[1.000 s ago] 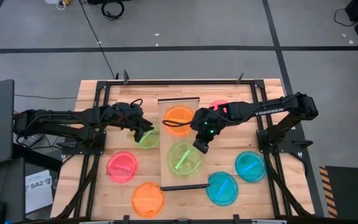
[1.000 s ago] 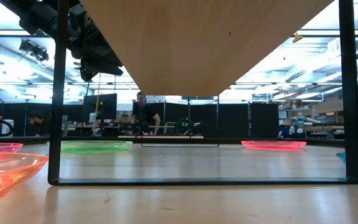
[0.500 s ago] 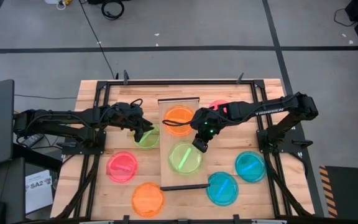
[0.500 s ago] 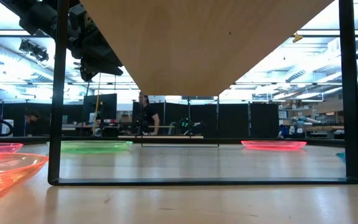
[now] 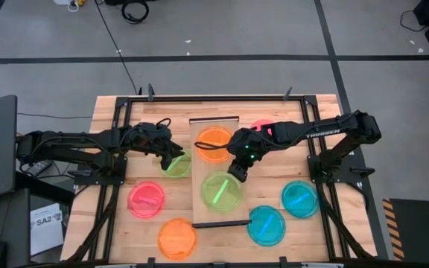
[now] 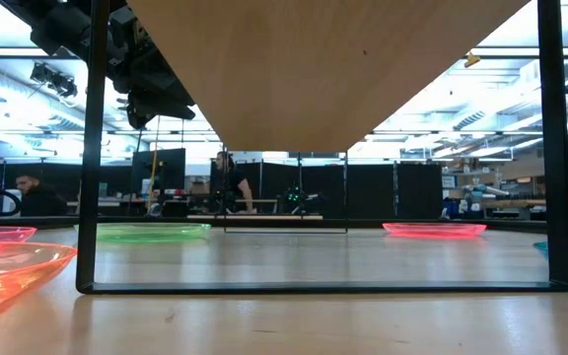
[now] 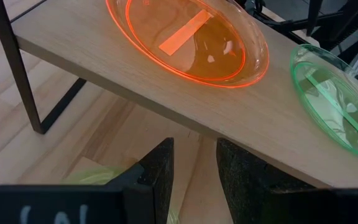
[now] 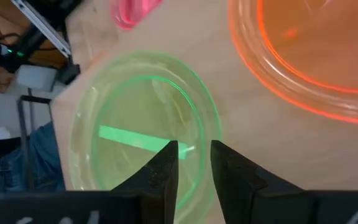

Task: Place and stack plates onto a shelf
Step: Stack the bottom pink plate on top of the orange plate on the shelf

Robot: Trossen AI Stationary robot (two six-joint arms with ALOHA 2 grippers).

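My left gripper is to close next on the pink plate's near rim [image 5: 138,186], where that plate lies between the green plate and the orange plate on the table.
The shelf [image 5: 199,212] stands mid-table with an orange plate [image 5: 214,143] at its far part and a lime green plate [image 5: 221,190] nearer, both lying flat on the board. My right gripper [image 5: 236,171] hovers over the green plate's far right rim [image 8: 211,134], its fingers a narrow gap apart and empty. My left gripper [image 5: 176,156] is narrowly open and empty, high over a second green plate [image 5: 176,165] that lies on the table left of the shelf; the low view shows this gripper [image 6: 156,99] well above that plate [image 6: 151,232].
On the table lie a pink plate [image 5: 146,199] and an orange plate [image 5: 177,238] at the near left, two cyan plates [image 5: 267,225] [image 5: 299,199] at the near right, and a pink plate [image 5: 263,125] under the right arm. People are in the room beyond.
My right gripper has opened its fingers a little, still over the far rim of the green plate on the shelf, which stays where it lies.
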